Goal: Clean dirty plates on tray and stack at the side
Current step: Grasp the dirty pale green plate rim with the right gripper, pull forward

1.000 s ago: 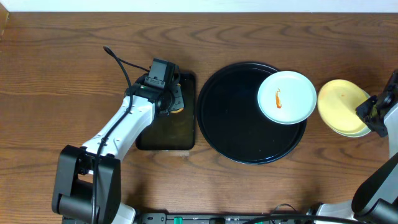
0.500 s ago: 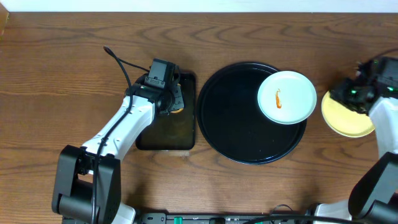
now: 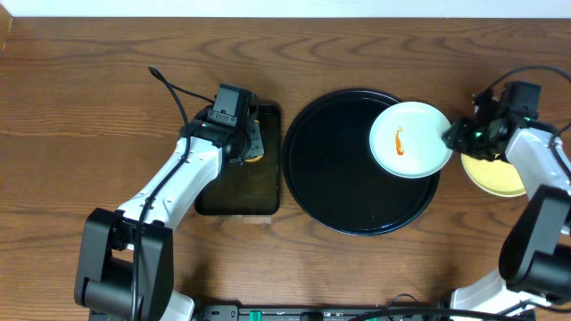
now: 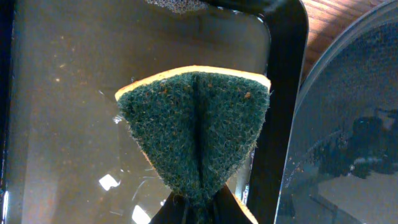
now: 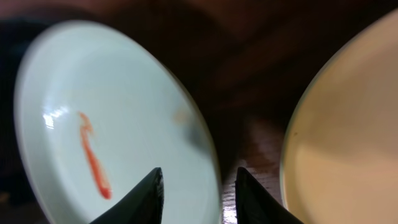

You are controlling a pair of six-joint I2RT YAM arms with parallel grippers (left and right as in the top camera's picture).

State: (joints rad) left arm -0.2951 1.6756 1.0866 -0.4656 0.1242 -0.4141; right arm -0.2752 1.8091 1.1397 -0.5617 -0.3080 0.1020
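Note:
The mint-white plate sticks out over the round tray's edge, far from the sponge, so the robot's right gripper will shift it inward and grip its rim [image 3: 446, 161] before wiping.
A mint-white plate [image 3: 411, 139] with an orange sauce squiggle lies on the right part of the round black tray [image 3: 339, 178]. It fills the left of the right wrist view [image 5: 118, 118]. A pale yellow plate [image 3: 496, 173] lies on the wood right of the tray, also at the right of the right wrist view [image 5: 348, 124]. My right gripper [image 3: 457, 136] is open, its fingers astride the mint plate's right rim [image 5: 198, 190]. My left gripper [image 3: 252, 143] is shut on a green sponge [image 4: 196, 127] over the rectangular tray.
A smaller rectangular black tray [image 3: 239, 183] holding water stands left of the round tray; its wet floor fills the left wrist view [image 4: 62, 124]. A black cable [image 3: 174, 89] trails from the left arm across the wood.
My right gripper has moved left from the yellow plate to the right rim of the mint plate. The left arm has not moved.

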